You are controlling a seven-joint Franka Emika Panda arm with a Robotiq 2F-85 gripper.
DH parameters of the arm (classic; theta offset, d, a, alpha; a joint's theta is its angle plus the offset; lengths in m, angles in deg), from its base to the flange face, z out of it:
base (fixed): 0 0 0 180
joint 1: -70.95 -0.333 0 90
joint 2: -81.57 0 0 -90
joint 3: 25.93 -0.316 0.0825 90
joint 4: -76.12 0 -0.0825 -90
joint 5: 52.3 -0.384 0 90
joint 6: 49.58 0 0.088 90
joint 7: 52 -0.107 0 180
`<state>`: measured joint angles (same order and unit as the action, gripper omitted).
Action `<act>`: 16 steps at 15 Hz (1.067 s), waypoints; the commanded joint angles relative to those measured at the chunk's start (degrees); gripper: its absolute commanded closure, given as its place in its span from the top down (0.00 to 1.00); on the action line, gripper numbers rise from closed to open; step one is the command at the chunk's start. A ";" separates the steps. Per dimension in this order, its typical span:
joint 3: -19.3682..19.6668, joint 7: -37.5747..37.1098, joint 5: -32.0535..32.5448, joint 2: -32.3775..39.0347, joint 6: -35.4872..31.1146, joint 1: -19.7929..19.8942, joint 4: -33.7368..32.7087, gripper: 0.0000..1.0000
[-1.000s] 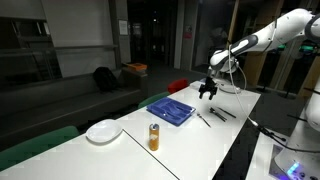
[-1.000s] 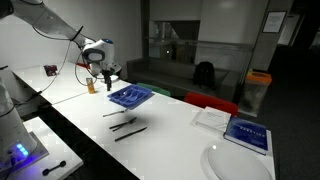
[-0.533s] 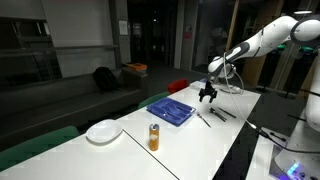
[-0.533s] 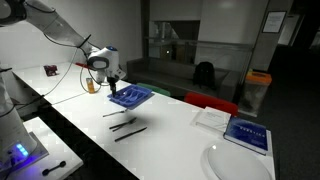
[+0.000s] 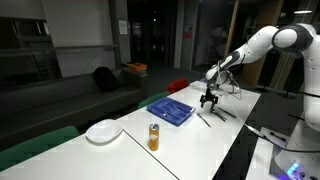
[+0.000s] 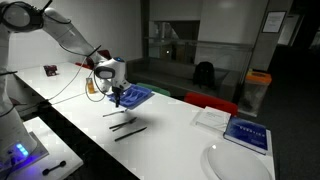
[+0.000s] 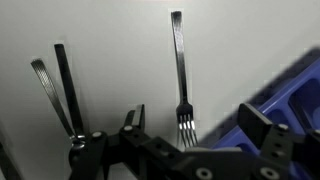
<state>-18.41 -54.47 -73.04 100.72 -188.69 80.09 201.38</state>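
The narrow part of the silver fork's handle [image 5: 202, 118] [image 7: 183, 94], just before the fork's tines, beside the blue cutlery tray, will be gripped by my gripper.
My gripper [image 7: 196, 126] is open, and a silver fork [image 7: 179, 66] lies on the white table between its fingers, tines toward the camera. The fingers [image 7: 133, 121] stand apart from the fork, touching nothing. Two more utensils, one silver and one black, lie to the left of it. The corner of the blue cutlery tray [image 7: 292, 92] is at the right. In both exterior views the gripper [image 5: 209, 98] [image 6: 116, 99] hangs low over the table between the tray [image 5: 171, 110] [image 6: 131, 96] and the loose cutlery [image 5: 216, 115] [image 6: 124, 123].
A white plate [image 5: 103, 131] and an orange can [image 5: 154, 137] stand further along the table [image 5: 190, 145]. In an exterior view a booklet [image 6: 246, 133] lies near the plate [image 6: 236, 165]. A cable [image 6: 60, 85] runs across the table behind the arm.
The gripper has moved from above the tray's end down toward the table and over the loose cutlery. Its jaws stayed open.
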 commanded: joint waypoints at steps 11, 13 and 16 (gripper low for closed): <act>-0.82 -5.17 1.60 7.72 -3.73 -1.41 -3.58 1.00; -0.59 -8.48 2.36 10.35 -6.40 -2.50 -4.34 1.00; 0.31 -13.84 4.02 12.98 -10.04 -4.74 -4.88 1.00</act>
<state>-19.12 -63.05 -71.37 111.47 -196.18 77.32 198.04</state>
